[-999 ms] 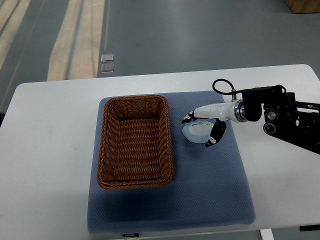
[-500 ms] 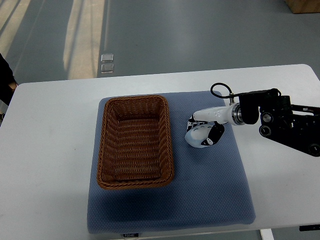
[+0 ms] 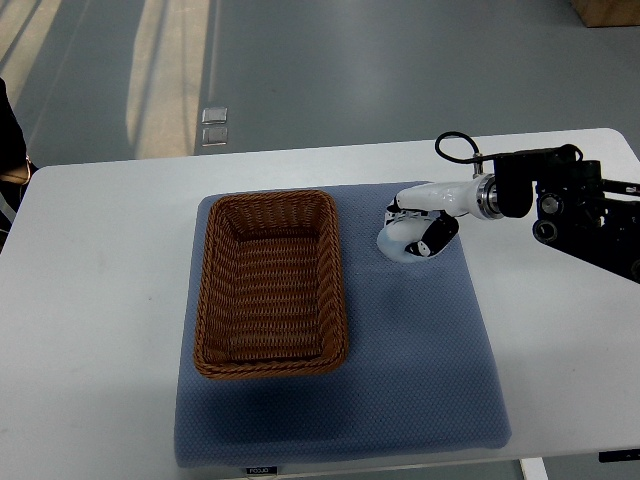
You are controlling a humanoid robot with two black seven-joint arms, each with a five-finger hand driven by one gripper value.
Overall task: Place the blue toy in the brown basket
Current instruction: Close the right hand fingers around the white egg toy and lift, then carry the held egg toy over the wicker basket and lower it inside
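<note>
My right gripper is to let go of the blue toy on the brown basket's bottom. It will go beside the basket's side point(image 3: 249, 302) farthest from my arm.
The pale blue toy point(image 3: 398, 238) is held in my right hand point(image 3: 415, 232), whose fingers are curled shut around it, just above the blue mat to the right of the basket. A faint shadow lies on the mat below it. The brown wicker basket point(image 3: 270, 282) stands on the left half of the mat and has nothing inside. My right arm point(image 3: 560, 205) comes in from the right edge. The left arm does not show.
The blue-grey mat point(image 3: 420, 370) covers the middle of the white table point(image 3: 100, 300). A person's dark sleeve point(image 3: 8, 130) shows at the far left edge, beyond the table. Grey floor lies behind the table.
My right hand closed around the blue toy, then rose and drew back up and slightly right with it. The basket stayed put. A person's sleeve came into view at the left edge.
</note>
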